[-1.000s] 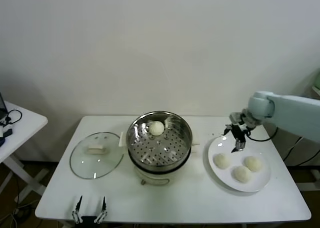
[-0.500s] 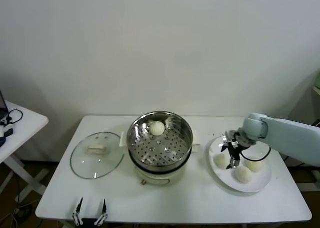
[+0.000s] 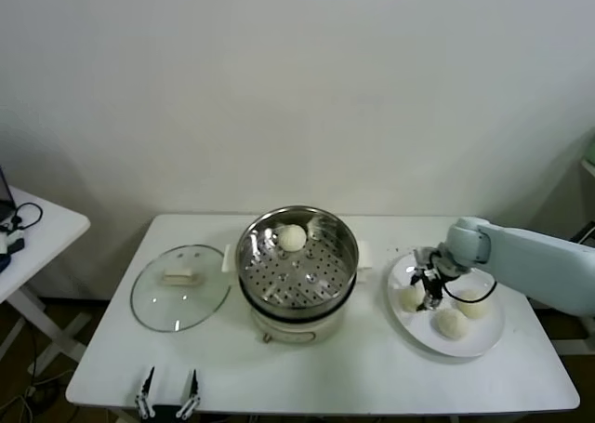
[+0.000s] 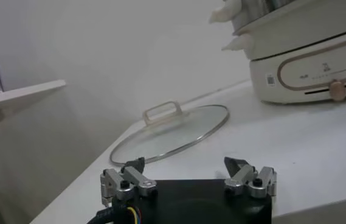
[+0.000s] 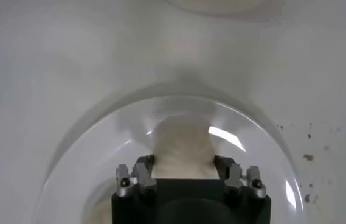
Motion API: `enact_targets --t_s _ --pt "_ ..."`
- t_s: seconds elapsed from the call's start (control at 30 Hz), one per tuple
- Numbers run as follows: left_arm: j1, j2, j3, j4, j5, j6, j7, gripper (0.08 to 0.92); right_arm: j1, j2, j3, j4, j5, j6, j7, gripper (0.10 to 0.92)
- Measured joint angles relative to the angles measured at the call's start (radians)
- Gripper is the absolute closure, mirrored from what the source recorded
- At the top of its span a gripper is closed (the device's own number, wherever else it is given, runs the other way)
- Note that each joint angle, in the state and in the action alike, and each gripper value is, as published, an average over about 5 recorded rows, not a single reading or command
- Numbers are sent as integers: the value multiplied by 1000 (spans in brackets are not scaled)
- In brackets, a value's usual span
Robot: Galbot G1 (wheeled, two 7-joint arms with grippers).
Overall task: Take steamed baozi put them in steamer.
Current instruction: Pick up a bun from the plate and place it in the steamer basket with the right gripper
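Next, my right gripper releases the baozi on the steamer's lid-side bottom (image 3: 272, 263), just in front of the baozi inside.
The steamer (image 3: 307, 279) stands mid-table with one baozi (image 3: 292, 238) in it at the back. Three more baozi lie on the white plate (image 3: 469, 345) at the right: one on the left (image 3: 407, 298), one at the front (image 3: 451, 323), one on the right (image 3: 474, 304). My right gripper (image 3: 429, 298) is down on the plate at the left baozi. In the right wrist view that baozi (image 5: 183, 146) fills the gap between the closing fingers (image 5: 183, 163), close against both. My left gripper (image 3: 167, 397) is parked open and empty at the table's front edge, as the left wrist view (image 4: 185, 167) shows.
The round glass lid (image 3: 178, 288) lies flat on the table left of the steamer; it also shows in the left wrist view (image 4: 173, 129). A small side table (image 3: 37, 237) stands at the far left. The wall is close behind the table.
My right gripper has come down from above the plate's back edge and moved slightly left, so its fingers now straddle the left baozi. The left arm has not moved.
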Motion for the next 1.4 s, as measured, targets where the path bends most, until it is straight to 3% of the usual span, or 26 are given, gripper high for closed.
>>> enact_targets --t_s 0.43,0.67,0.9,1.1,1.4 --pt "2 -1 0 -4 5 1 0 177 372 -5 -225 133 175 14 -73 465" --pt "-1 0 3 -6 6 3 2 177 656 65 -325 218 364 -4 -114 465" --pt "-2 -1 10 -7 11 3 4 177 728 162 -270 298 497 -79 -73 457" --pt "-4 -2 14 -4 20 3 4 177 660 284 -208 313 511 -156 5 457" --pt "-13 -5 15 0 29 2 4 177 482 468 -152 236 411 -229 96 455"
